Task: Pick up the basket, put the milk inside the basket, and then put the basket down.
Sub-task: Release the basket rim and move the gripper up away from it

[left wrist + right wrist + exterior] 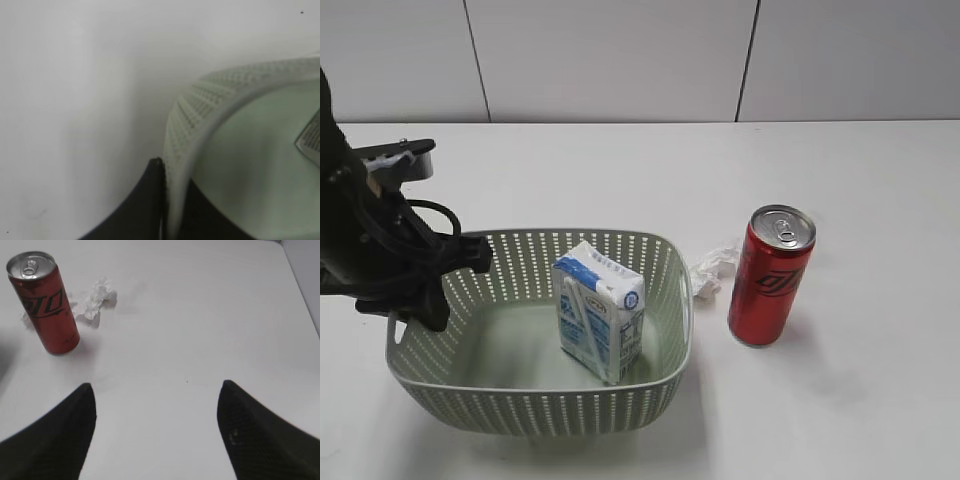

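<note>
I need to let go of the basket with my left gripper farther back on the white table (627,245), just behind the crumpled white paper.
The pale green basket (650,400) stands at the front left of the white table. The white and blue milk carton (600,310) stands upright inside it. My left gripper (420,305) is shut on the basket's left wall; in the left wrist view the wall (185,125) runs between the two black fingers (172,200), one outside and one inside. Whether the basket rests on the table or hangs just above it I cannot tell. My right gripper (156,390) is open and empty above bare table; it does not show in the exterior view.
A red soda can (770,275) stands upright right of the basket, with a crumpled white paper (715,265) between them. Both also show in the right wrist view: the can (45,305) and the paper (95,300) at upper left.
</note>
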Available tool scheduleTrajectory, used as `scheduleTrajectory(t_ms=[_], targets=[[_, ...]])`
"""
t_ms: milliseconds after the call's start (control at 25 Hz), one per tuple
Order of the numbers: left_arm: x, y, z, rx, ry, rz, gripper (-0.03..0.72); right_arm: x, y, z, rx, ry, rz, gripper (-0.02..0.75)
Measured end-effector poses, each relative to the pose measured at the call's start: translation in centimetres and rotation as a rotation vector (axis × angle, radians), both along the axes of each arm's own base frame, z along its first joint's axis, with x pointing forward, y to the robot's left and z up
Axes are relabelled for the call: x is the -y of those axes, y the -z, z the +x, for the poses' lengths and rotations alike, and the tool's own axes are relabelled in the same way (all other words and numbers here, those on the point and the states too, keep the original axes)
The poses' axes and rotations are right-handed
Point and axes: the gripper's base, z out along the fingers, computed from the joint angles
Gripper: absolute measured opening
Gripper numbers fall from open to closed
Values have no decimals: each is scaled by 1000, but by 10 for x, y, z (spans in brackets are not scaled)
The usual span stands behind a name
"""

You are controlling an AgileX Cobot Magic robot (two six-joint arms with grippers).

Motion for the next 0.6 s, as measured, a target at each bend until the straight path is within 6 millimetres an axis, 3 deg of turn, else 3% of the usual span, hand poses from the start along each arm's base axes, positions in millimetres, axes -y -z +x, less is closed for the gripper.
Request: scheduleTrajectory(t_ms=[240,440,600], targets=[[6,-19,13,63,26,-14,-2,0,0,-1,5,-1,1,592],[12,-52,44,168,10,-58,-2,0,0,-1,3,0,2,592],[16,-58,75,189,-12,-60,-2,0,0,-1,3,0,2,591]])
